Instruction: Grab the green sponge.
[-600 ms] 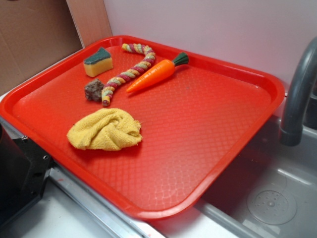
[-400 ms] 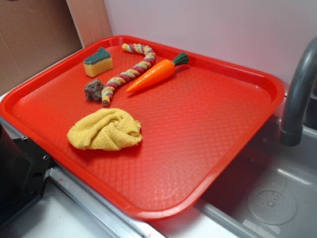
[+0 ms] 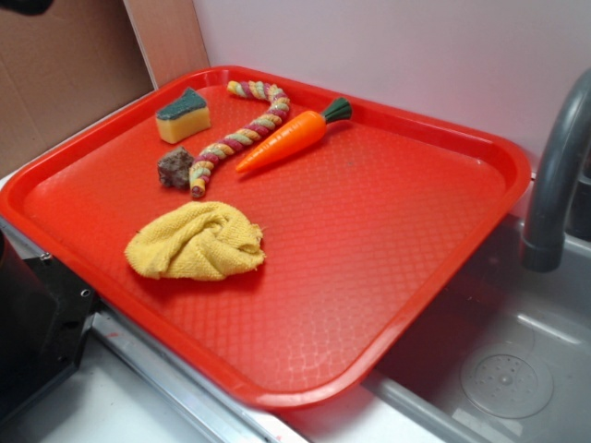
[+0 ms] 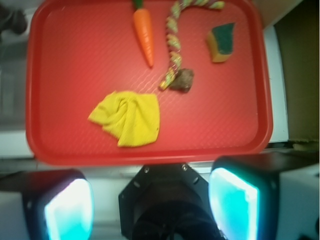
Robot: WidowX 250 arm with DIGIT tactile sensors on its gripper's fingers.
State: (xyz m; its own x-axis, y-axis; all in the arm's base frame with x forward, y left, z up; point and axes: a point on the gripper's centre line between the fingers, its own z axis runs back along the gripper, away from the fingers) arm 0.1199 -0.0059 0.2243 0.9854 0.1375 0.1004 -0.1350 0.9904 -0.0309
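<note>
Next, my gripper moves to the green sponge's narrow end (image 3: 170, 114) (image 4: 225, 47), away from the bend in the braided rope, and closes across it there.
The green sponge (image 3: 182, 115), a small yellow wedge with a dark green top, lies near the far left corner of the red tray (image 3: 369, 231). In the wrist view the sponge (image 4: 222, 41) sits at the upper right of the tray (image 4: 65, 75). My gripper (image 4: 150, 205) hangs high above the tray's near edge, well short of the sponge. It is open, its two cyan-lit fingertips (image 4: 232, 202) stand wide apart and nothing is between them. In the exterior view only a dark bit of the arm (image 3: 23, 5) shows at the top left corner.
On the tray lie an orange toy carrot (image 3: 286, 140), a braided rope (image 3: 235, 138), a small brown lump (image 3: 174, 168) right by the sponge, and a crumpled yellow cloth (image 3: 196, 242). A grey faucet (image 3: 554, 185) and a sink (image 3: 499, 369) are to the right. The black robot base (image 3: 37, 323) is at the lower left.
A dark part of the arm has come into the top left corner of the exterior view. The objects on the tray have not moved.
</note>
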